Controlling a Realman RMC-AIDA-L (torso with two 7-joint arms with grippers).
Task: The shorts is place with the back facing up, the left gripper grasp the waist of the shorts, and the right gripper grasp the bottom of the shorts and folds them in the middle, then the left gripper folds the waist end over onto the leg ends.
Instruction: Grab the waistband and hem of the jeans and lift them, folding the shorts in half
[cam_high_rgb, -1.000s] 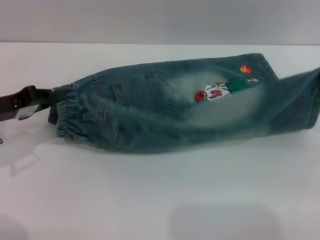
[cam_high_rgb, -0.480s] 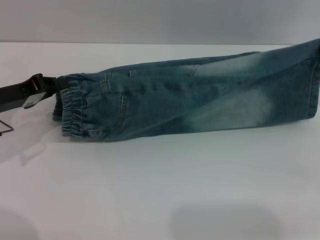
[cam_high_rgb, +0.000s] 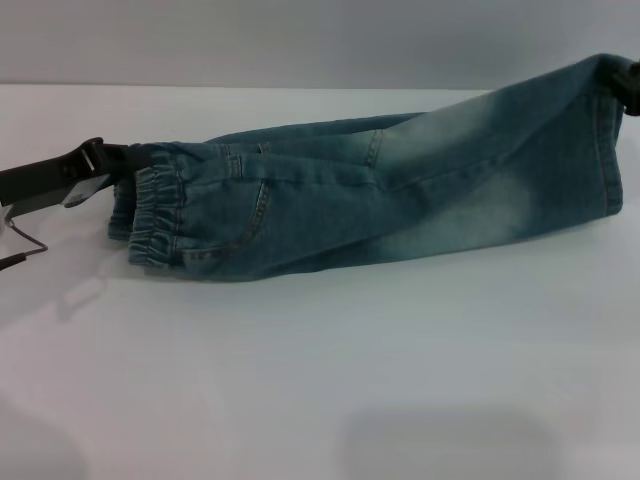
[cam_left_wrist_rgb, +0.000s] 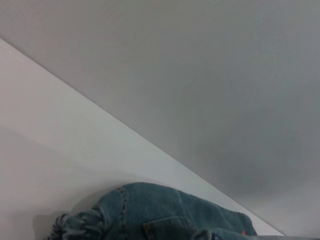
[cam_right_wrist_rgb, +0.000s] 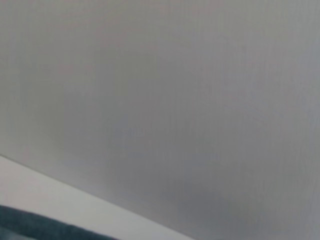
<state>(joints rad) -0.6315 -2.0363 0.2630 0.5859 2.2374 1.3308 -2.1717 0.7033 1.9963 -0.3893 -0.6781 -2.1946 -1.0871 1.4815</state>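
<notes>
My right gripper is to release the leg ends of the shorts on the white table (cam_high_rgb: 580, 128), near the table's far edge. The leg ends now hang lifted off the table.
The shorts (cam_high_rgb: 400, 200) lie folded lengthwise across the white table (cam_high_rgb: 320, 380), with a back pocket seam facing me. The ruffled waist (cam_high_rgb: 150, 215) is at the left. My left gripper (cam_high_rgb: 118, 162) comes in from the left edge and is shut on the waist's upper corner. The leg ends (cam_high_rgb: 610, 140) are lifted off the table at the far right, hanging from my right gripper (cam_high_rgb: 630, 85), which shows only as a black tip at the frame edge. The left wrist view shows the shorts (cam_left_wrist_rgb: 170, 212) from the waist (cam_left_wrist_rgb: 75, 227) side. A dark strip of the shorts (cam_right_wrist_rgb: 35, 229) shows in the right wrist view.
The table's far edge (cam_high_rgb: 200, 86) meets a plain grey wall (cam_high_rgb: 320, 40). A thin black cable (cam_high_rgb: 25, 245) hangs below my left arm near the left edge.
The near half of the shorts has been folded over, hiding the embroidered cartoon. The right end with the leg ends has risen. My left gripper and the waist shifted slightly right.
</notes>
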